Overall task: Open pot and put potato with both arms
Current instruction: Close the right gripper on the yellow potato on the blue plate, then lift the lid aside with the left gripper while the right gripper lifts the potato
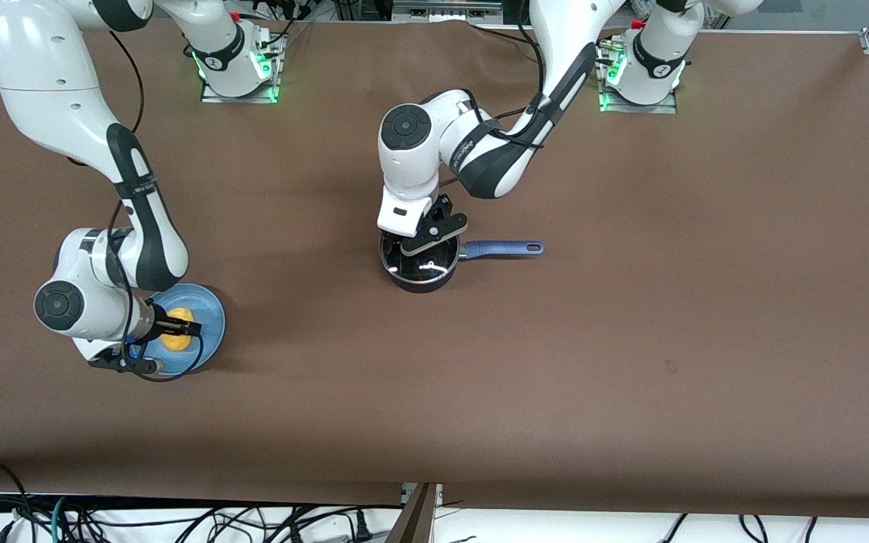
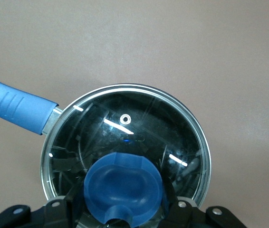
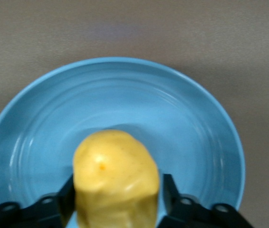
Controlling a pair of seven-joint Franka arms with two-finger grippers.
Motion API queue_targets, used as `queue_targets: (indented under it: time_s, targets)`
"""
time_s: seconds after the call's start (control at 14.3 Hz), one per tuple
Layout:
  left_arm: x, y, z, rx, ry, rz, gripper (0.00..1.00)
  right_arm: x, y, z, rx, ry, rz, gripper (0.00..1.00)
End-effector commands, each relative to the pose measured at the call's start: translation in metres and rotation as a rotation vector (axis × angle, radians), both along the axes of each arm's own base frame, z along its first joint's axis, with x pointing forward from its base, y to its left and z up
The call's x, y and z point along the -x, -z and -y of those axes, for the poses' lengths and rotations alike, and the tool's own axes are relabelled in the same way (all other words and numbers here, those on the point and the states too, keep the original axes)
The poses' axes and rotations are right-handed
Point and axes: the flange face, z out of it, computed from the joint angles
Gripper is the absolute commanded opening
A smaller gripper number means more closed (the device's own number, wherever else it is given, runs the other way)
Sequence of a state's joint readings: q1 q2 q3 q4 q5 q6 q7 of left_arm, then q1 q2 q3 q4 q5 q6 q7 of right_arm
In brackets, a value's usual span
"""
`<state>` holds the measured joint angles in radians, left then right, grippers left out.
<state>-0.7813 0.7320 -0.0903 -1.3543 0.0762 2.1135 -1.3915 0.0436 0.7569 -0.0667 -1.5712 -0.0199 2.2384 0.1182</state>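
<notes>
Next, my left gripper releases the glass lid on the bare table [image 1: 705, 314] well beyond the pot's blue handle.
The black pot [image 1: 419, 273] stands mid-table, its blue handle [image 1: 502, 248] pointing toward the left arm's end. The glass lid [image 2: 125, 118] lies on it. My left gripper [image 1: 425, 249] is down over the lid, and its fingers close on both sides of the lid's blue knob [image 2: 123, 183]. The yellow potato [image 1: 176, 340] is on a flat blue plate [image 1: 212, 320] toward the right arm's end, nearer the front camera than the pot. My right gripper [image 1: 182, 329] is closing around the potato [image 3: 115, 171], with a finger at each side, low over the plate [image 3: 191, 123].
Bare brown table surrounds the pot and the plate. The two arm bases stand at the edge farthest from the front camera. Cables hang below the nearest edge.
</notes>
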Motion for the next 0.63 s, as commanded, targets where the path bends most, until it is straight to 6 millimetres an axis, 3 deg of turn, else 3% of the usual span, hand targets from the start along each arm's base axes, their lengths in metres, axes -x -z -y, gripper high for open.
queue_targets:
  time_s: [0.0,0.07,0.35,0.42,0.56]
  targets:
    - [-0.002,-0.007,0.003,-0.019,0.007,0.032,0.4,-0.002,-0.019,-0.009,-0.016,-0.012,0.014,0.33]
    - [-0.004,-0.012,0.001,-0.016,0.005,0.036,0.4,-0.002,-0.031,-0.013,-0.018,-0.012,0.005,0.33]
    - [-0.019,-0.069,-0.022,0.005,0.05,0.047,0.38,0.003,-0.095,-0.031,-0.017,-0.035,-0.007,0.33]
    - [-0.027,-0.082,-0.037,-0.005,0.074,0.042,0.38,0.004,-0.106,-0.033,-0.017,-0.032,-0.018,0.33]
    - [-0.058,-0.105,-0.088,-0.006,0.12,0.025,0.38,0.01,-0.137,-0.053,-0.012,-0.004,-0.049,0.34]
